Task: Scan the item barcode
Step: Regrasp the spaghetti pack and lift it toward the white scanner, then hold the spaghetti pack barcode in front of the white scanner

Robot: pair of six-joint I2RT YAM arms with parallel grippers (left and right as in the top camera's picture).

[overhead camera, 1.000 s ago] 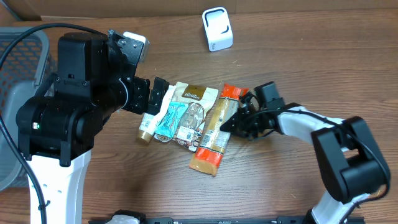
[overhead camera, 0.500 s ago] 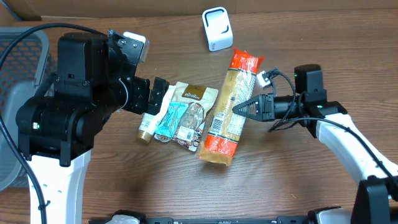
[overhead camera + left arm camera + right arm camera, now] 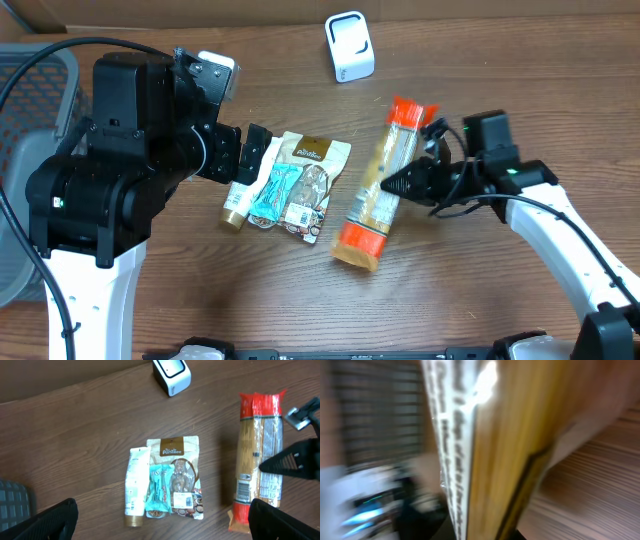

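Note:
Next, my right gripper sets the spaghetti pack, now held tilted above the table, down and releases it on the bare table [image 3: 525, 160] under its own wrist, well away from the brown pouch.
The item is a long pack of spaghetti [image 3: 372, 205] with red ends, held tilted above the table to the right of the pile. My right gripper [image 3: 400, 183] is shut on its middle from the right side. The left wrist view shows a barcode label low on the spaghetti pack [image 3: 257, 455], facing up. In the blurred right wrist view the spaghetti pack [image 3: 490, 450] fills the frame between my right gripper's [image 3: 485, 532] fingers. The white scanner [image 3: 349, 46] stands at the back of the table. My left gripper [image 3: 162, 520] hangs open over the pile, holding nothing.
On the table lie a brown pouch [image 3: 315, 180], a teal snack bar [image 3: 275, 195] and a white tube [image 3: 240, 195], side by side. A grey basket [image 3: 30, 150] stands at the left edge. Cardboard runs along the back.
My right gripper has lifted the spaghetti pack off the pile and carried it to the right. The left arm has stayed still.

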